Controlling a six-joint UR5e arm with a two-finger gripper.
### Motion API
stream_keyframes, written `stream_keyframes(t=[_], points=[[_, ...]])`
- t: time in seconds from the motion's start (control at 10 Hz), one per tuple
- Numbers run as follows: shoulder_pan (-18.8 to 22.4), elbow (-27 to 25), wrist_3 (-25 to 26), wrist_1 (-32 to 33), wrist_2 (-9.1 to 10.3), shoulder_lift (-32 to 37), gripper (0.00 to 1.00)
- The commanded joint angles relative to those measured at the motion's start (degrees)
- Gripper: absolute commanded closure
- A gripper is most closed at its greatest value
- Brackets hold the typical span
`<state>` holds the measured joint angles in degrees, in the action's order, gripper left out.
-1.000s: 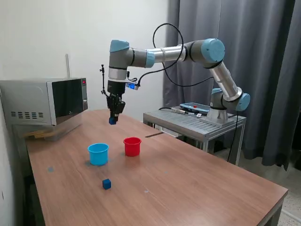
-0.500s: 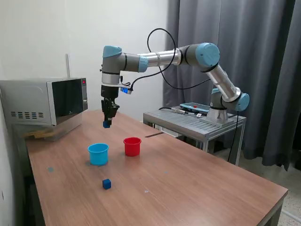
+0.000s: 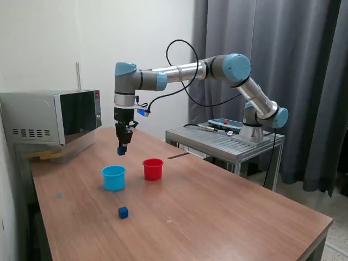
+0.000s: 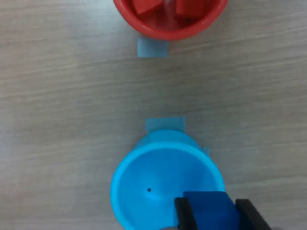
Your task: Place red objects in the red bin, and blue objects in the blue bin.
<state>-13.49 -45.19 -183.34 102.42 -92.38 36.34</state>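
My gripper is going to release the dark blue cube inside the empty blue bin (image 3: pixel 114 180) (image 4: pixel 174 187), on the bin's bottom near the small dark hole. The cube is now held above that bin.
My gripper (image 3: pixel 121 150) hangs above the table, just behind and above the light blue bin (image 3: pixel 113 178), shut on a dark blue cube (image 4: pixel 209 211). In the wrist view the blue bin (image 4: pixel 158 184) lies right under the held cube and looks empty inside. The red bin (image 3: pixel 153 169) stands beside it toward the exterior view's right; the wrist view shows two red cubes (image 4: pixel 148 5) inside the red bin (image 4: pixel 168 29). Another dark blue cube (image 3: pixel 123 212) lies on the table in front of the blue bin.
A microwave (image 3: pixel 51 116) sits at the back on the exterior view's left. A metal cart (image 3: pixel 225 140) with a tablet stands behind the wooden table (image 3: pixel 217 212) on the right. Small blue tape marks (image 4: pixel 152 47) lie by each bin.
The arm has swung toward the exterior view's left and lowered, carrying the blue cube from behind the gap between the bins to above the blue bin.
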Motion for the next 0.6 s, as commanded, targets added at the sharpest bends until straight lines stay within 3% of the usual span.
stream_keyframes(t=[0.0,0.5], points=[[0.0,0.4,0.9,0.3,0.35,-1.6,1.0],[-0.8,0.4,1.0,5.1,0.62,-2.9,1.0]])
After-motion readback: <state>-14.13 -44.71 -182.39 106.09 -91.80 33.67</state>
